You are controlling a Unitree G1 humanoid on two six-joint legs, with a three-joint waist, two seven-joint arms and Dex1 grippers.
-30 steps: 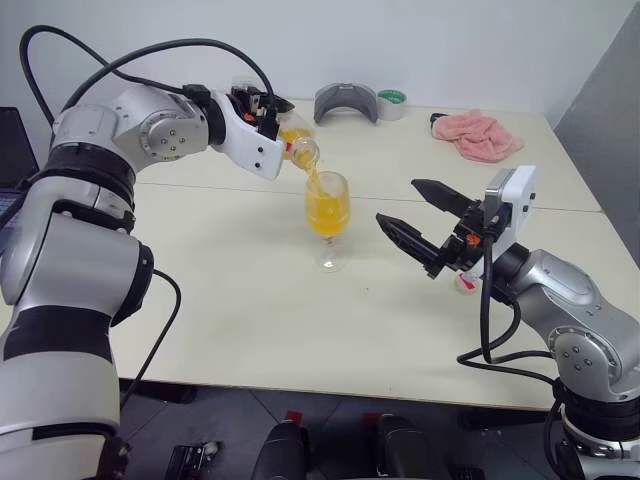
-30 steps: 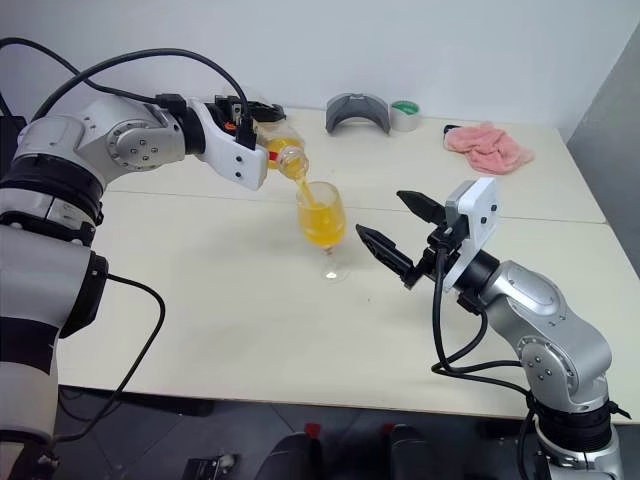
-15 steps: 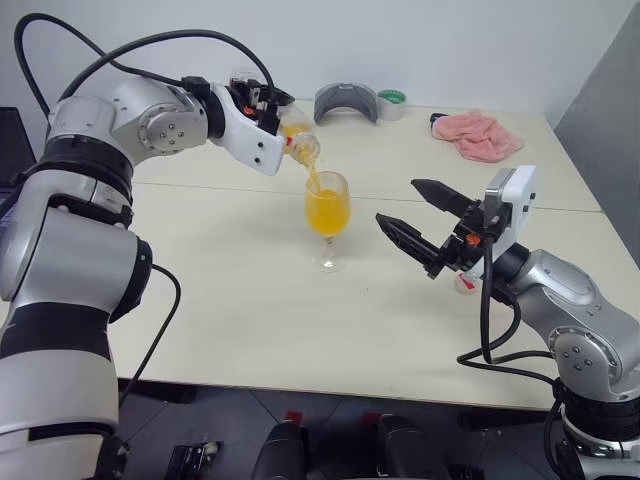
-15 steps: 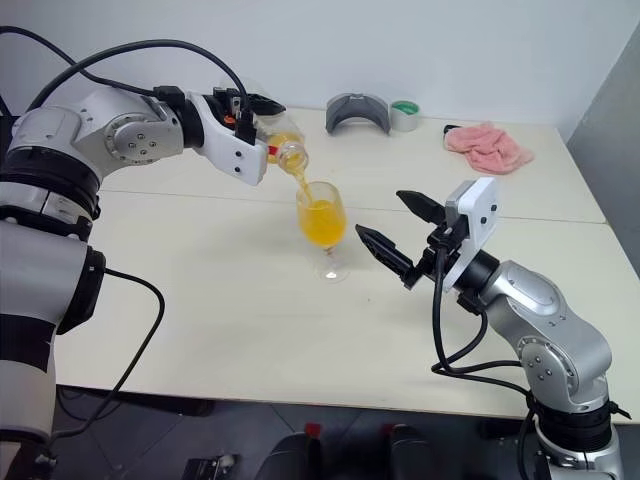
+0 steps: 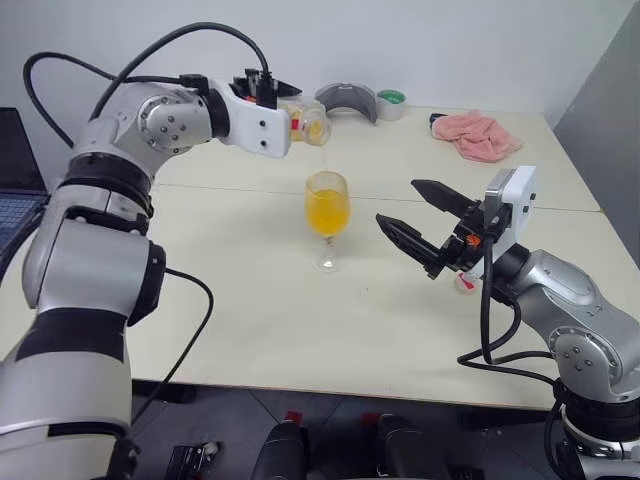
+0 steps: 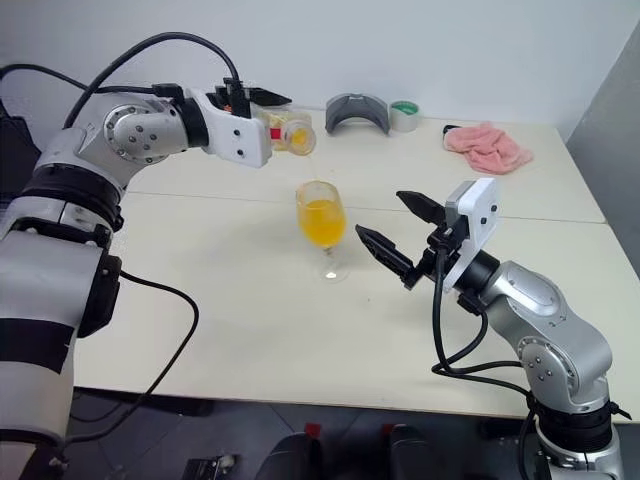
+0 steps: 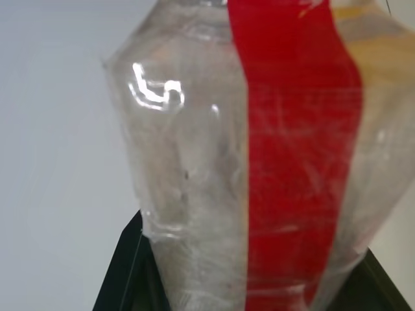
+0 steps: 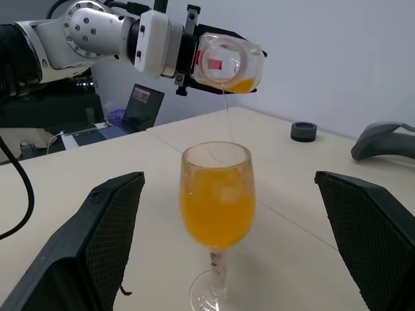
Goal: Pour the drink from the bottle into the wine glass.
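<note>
The clear bottle will go down from my left gripper onto the bare table (image 5: 248, 233) beside the wine glass, on the laptop side.
The wine glass (image 5: 327, 218) stands upright mid-table, its bowl well over half full of the orange drink (image 8: 217, 206). My left gripper (image 5: 283, 104) is shut on the clear bottle (image 5: 308, 124), which has a red label strip (image 7: 295, 155). It holds the bottle about level above and just behind the glass, mouth toward the glass. A little drink remains inside, and a thin trickle (image 8: 225, 116) falls into the bowl. My right gripper (image 5: 398, 202) hangs open just right of the glass, pointing at it and holding nothing. Its fingers (image 8: 97, 240) stop short of the glass without touching.
On the far side of the table lie a pink cloth (image 5: 477, 135), a grey curved object (image 5: 345, 100) and a tape roll (image 5: 391, 99). A small pinkish cap (image 5: 463, 284) lies by my right arm. A laptop (image 5: 14, 180) sits at the far left.
The bottle has rolled back from a steep downward tilt to about level and risen a little. The stream has thinned to a trickle. The right arm has not moved.
</note>
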